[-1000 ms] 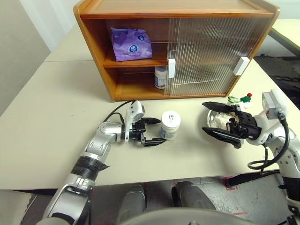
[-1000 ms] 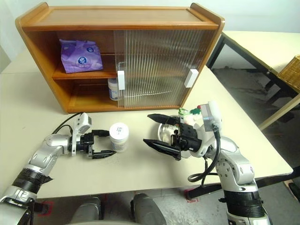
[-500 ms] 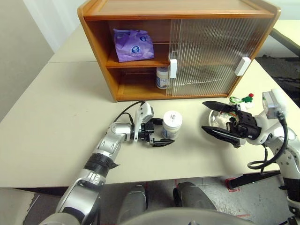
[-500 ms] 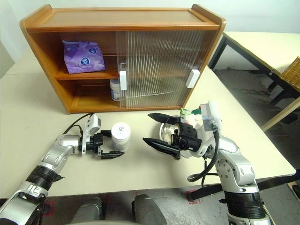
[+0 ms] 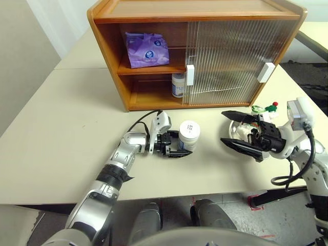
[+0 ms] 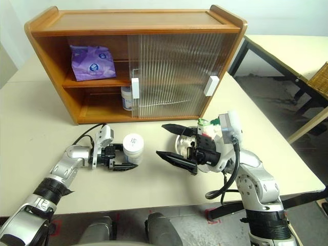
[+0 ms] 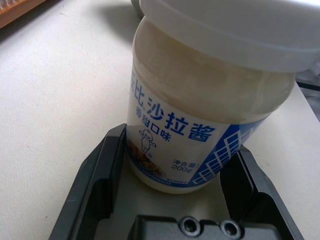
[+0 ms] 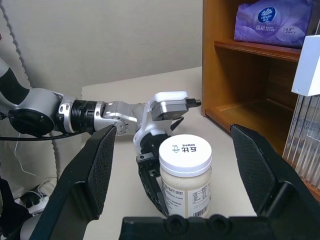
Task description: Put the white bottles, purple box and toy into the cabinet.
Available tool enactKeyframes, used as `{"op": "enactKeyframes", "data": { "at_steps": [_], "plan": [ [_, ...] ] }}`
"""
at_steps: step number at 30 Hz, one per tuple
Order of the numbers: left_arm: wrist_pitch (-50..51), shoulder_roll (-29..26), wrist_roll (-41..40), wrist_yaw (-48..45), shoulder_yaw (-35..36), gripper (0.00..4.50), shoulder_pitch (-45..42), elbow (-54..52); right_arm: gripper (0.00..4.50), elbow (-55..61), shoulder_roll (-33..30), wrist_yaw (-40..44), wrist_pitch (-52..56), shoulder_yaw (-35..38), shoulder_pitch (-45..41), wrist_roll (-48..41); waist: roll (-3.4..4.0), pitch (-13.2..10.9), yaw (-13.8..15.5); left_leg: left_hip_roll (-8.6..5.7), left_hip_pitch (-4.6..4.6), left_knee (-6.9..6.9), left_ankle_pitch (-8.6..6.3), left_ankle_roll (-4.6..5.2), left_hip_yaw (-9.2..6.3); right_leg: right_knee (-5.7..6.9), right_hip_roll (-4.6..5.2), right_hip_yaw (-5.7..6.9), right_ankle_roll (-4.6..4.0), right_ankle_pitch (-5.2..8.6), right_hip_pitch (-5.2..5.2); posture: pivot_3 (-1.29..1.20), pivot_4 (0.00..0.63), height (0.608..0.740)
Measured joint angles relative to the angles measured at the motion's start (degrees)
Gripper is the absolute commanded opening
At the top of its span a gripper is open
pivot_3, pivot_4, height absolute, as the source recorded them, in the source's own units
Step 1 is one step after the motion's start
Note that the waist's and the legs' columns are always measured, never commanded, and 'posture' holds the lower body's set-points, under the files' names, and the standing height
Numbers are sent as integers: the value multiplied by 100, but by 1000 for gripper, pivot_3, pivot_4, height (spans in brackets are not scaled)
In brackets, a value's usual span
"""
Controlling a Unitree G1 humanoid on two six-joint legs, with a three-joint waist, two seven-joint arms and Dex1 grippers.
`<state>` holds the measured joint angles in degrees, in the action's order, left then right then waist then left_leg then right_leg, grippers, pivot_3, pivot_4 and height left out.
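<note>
I will release this white bottle from my left gripper on the lower shelf (image 5: 158, 96) beside the other white bottle, below the purple box.
One white bottle (image 5: 189, 134) stands on the table in front of the cabinet (image 5: 106, 48). My left gripper (image 5: 180, 145) is shut on this bottle's lower part, one finger against each side, as the left wrist view shows (image 7: 200, 100). The other white bottle (image 5: 178, 84) stands on the lower shelf at the door's edge. The purple pack (image 5: 147, 49) lies on the upper shelf. The toy (image 5: 265, 108) sits at the right, partly hidden behind my right gripper (image 5: 224, 126), which hangs open and empty above the table.
A steel bowl (image 6: 180, 142) holds the toy, under the right gripper. Ribbed sliding doors (image 5: 230, 56) with white handles cover the cabinet's right part; its left part is open. A second table (image 6: 287, 48) stands at the far right.
My left gripper has slid right along the table to the bottle, and its fingers have closed in on it. The right gripper has kept still.
</note>
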<state>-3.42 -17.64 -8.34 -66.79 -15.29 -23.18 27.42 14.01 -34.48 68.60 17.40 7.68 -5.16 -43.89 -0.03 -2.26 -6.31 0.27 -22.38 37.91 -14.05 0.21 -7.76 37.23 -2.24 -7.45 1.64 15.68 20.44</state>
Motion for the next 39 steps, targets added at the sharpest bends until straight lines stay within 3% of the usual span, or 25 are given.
{"op": "enactKeyframes", "data": {
  "at_steps": [19,39],
  "plan": [
    [264,50,-78,2848,1485,3132,205,-208,4500,-121,-12,255,-50,-1,-2,54,-7,-9,-80,-19,-38,-4,-4,-5,52,-1,-24,19,-5,8,26,-207,52,740],
    [441,527,429,4526,1597,3132,-1229,1110,4500,-224,43,340,-161,-27,9,134,-35,-34,12,-58,-31,12,0,2,52,-3,-21,19,55,-18,13,-214,59,740]
  ]
}}
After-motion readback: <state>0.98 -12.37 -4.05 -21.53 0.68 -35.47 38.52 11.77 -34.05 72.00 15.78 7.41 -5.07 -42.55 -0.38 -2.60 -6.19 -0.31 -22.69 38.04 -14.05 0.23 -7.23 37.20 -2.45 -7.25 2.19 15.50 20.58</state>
